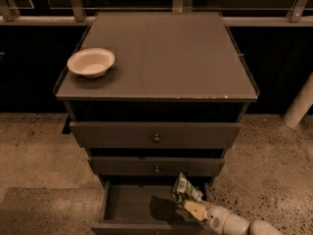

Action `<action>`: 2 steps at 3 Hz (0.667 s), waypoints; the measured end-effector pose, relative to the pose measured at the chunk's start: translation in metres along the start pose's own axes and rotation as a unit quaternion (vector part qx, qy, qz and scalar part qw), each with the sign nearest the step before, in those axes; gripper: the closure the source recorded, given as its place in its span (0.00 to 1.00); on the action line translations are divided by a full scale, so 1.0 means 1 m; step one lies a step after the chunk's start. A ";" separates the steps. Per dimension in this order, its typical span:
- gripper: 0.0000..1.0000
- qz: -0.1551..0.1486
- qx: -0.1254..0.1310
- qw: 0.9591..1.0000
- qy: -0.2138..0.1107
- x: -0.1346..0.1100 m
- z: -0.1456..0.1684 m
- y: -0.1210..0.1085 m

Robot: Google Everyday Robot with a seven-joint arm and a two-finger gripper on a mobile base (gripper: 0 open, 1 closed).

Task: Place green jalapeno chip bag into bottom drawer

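Note:
Next, my gripper releases the green jalapeno chip bag on the drawer's shadowed bottom near the bottom drawer's front edge (pixel 168 210).
The green jalapeno chip bag (pixel 184 190), crumpled green and white foil, hangs over the right part of the open bottom drawer (pixel 132 204), the lowest grey tray pulled out of the cabinet. My gripper (pixel 194 208) reaches in from the lower right and is shut on the bag's lower edge, holding it above the drawer floor. The bag casts a shadow on the floor to its left. The white arm (pixel 230 223) lies over the drawer's right front corner.
A pale round bowl (pixel 91 62) sits at the left of the cabinet top (pixel 166 53). Two upper drawers with small knobs (pixel 156 138) are slightly open above. A white post (pixel 299 104) stands at the right. Speckled floor surrounds the cabinet.

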State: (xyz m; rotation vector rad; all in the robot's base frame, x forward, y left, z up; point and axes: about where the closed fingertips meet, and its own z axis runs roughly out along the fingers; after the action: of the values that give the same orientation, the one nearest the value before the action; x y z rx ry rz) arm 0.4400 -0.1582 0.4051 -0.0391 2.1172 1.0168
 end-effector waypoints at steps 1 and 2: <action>1.00 0.023 0.010 0.999 0.022 0.036 0.027 -0.029; 1.00 0.028 0.009 0.998 0.047 0.070 0.057 -0.051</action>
State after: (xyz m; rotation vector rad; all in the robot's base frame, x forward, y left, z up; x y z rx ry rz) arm 0.4439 -0.1348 0.3045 -0.0203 2.2242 1.0461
